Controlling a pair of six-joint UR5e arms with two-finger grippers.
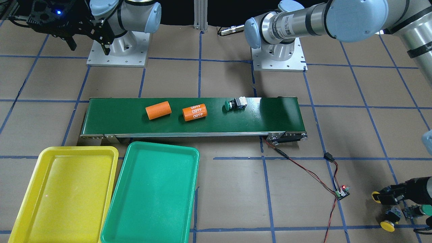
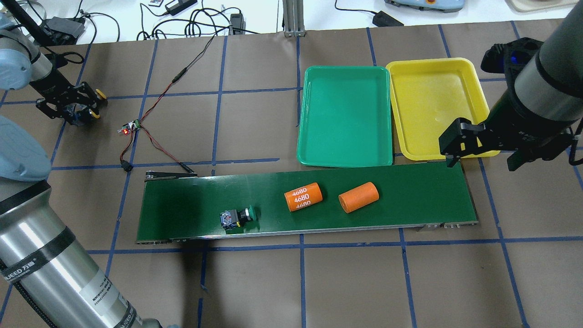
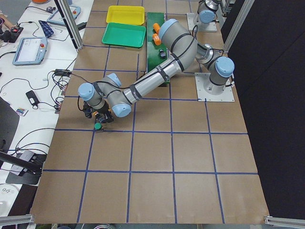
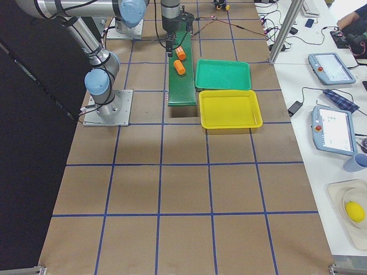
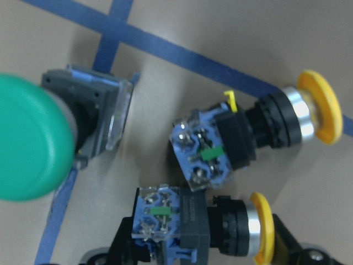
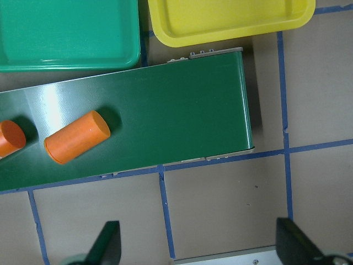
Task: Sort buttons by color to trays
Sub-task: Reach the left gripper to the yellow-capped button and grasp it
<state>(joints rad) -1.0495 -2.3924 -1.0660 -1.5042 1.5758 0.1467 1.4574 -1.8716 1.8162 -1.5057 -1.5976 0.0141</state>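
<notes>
My left gripper is to let go of the yellow button on the bare belt (image 1: pixel 268 109) between the green button and the wired end. The yellow button is now low over the paper.
My left gripper (image 1: pixel 383 198) is low over the paper far from the belt, shut on a yellow-capped button (image 5: pixel 196 226). A second yellow button (image 5: pixel 248 138) and a green-capped button (image 5: pixel 33 138) lie on the paper beside it. Another green button (image 1: pixel 235 104) lies on its side on the dark-green conveyor belt (image 1: pixel 270 118). The yellow tray (image 1: pixel 67 192) and the green tray (image 1: pixel 152 195) stand side by side, both empty. My right gripper (image 2: pixel 483 152) is open and empty, above the belt's end near the yellow tray (image 2: pixel 432 105).
Two orange cylinders lie on the belt, one plain (image 1: pixel 158 110) and one marked 4680 (image 1: pixel 194 112). A small circuit board (image 1: pixel 342 193) with red and black wires lies on the paper between the belt and my left gripper.
</notes>
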